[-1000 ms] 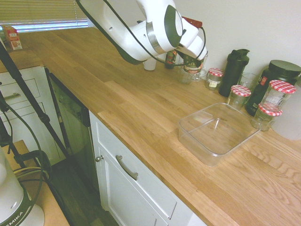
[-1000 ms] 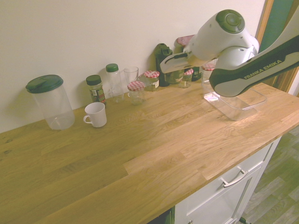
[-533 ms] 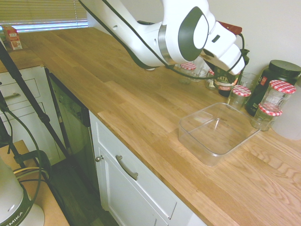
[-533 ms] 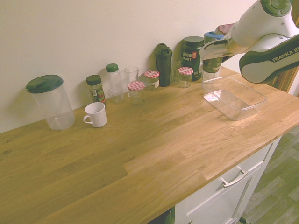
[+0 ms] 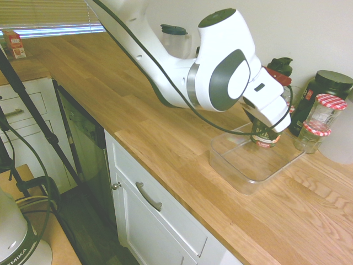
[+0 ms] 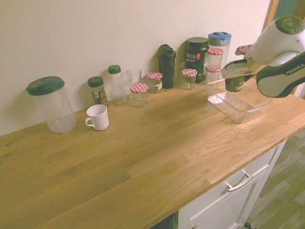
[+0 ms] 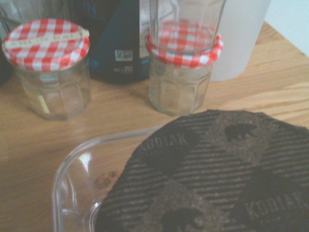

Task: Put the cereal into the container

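Observation:
Next, my gripper sets the cereal down so that it stands upright on the middle of the clear container's bottom [image 5: 253, 164].
My gripper [image 5: 263, 130] is shut on the cereal [image 5: 266, 139], a small dark cup with a pale reddish band at its base. The cup hangs upright over the rear part of the container [image 5: 242, 165], a shallow clear plastic tub on the wooden counter. From the other side, the cereal [image 6: 234, 85] sits low within the outline of the container [image 6: 248, 109], under the gripper [image 6: 235, 78]. Whether the cup touches the tub's floor I cannot tell. In the wrist view the cup's dark printed top [image 7: 212, 179] fills the lower right, with the tub's rim [image 7: 60, 179] beside it.
Glass jars with red-white checkered lids [image 5: 325, 110] [image 5: 312, 136] stand just behind the tub, beside a black tub [image 5: 326, 87] and a dark shaker bottle [image 5: 281, 67]. Along the wall are more jars [image 6: 139, 93], green-capped bottles [image 6: 115, 82], a white mug [image 6: 97, 117] and a big green-lidded canister [image 6: 51, 105].
The arm has swung from the row of jars at the wall toward the tub, carrying the cup, and has come down over the tub's rear part.

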